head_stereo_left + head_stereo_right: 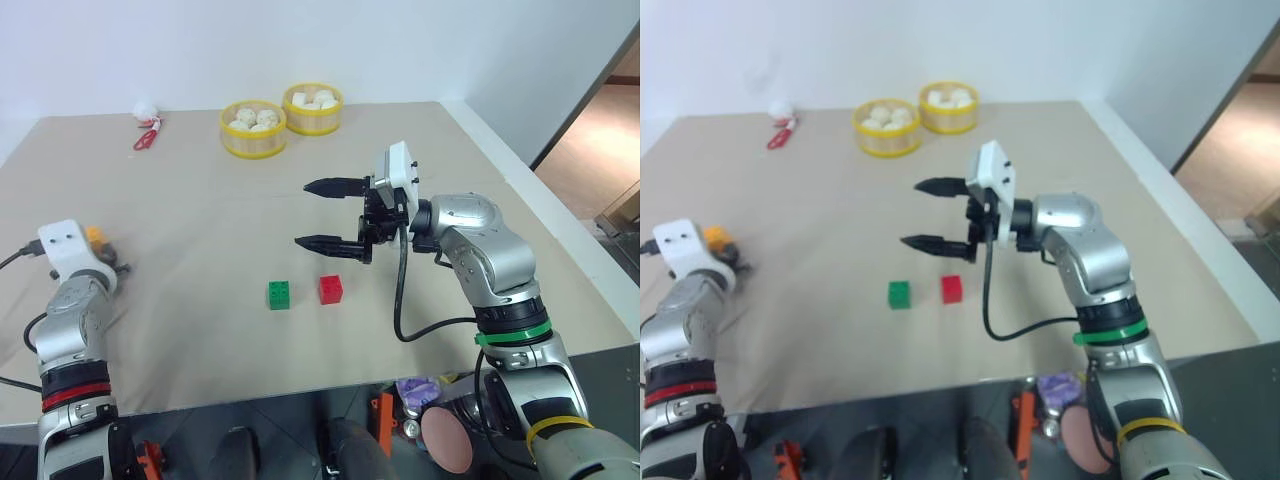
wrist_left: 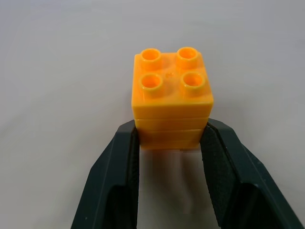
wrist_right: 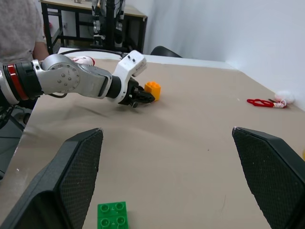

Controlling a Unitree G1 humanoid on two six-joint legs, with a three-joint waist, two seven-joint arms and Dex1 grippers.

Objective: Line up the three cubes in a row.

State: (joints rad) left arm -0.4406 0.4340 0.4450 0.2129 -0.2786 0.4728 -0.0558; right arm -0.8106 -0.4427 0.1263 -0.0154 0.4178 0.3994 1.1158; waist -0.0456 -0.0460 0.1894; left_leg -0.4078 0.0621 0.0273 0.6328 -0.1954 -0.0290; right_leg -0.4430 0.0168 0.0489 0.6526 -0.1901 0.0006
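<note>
My left gripper is going to release the orange-yellow cube on the table [image 1: 228,302], beside the green cube and opposite the red cube.
The orange-yellow cube [image 2: 171,100] sits studs-up at the table's left side [image 1: 95,236], and my left gripper [image 2: 171,131] is shut on it, one finger pressed against each of its side faces. The green cube [image 1: 280,294] and the red cube [image 1: 331,289] rest side by side near the table's front middle, a small gap between them. Above and just behind them hovers my right gripper [image 1: 302,214], open, pointing left with nothing between its fingers. The right wrist view looks across the table at the left arm, the orange-yellow cube [image 3: 153,89] and the green cube [image 3: 112,215].
Two yellow-rimmed steamer baskets [image 1: 253,128] [image 1: 313,108] holding white buns stand at the back. A small white toy with a red part [image 1: 148,122] lies at the back left. The table's right edge [image 1: 540,200] runs close to the right arm. A person [image 3: 19,24] stands beyond the left side.
</note>
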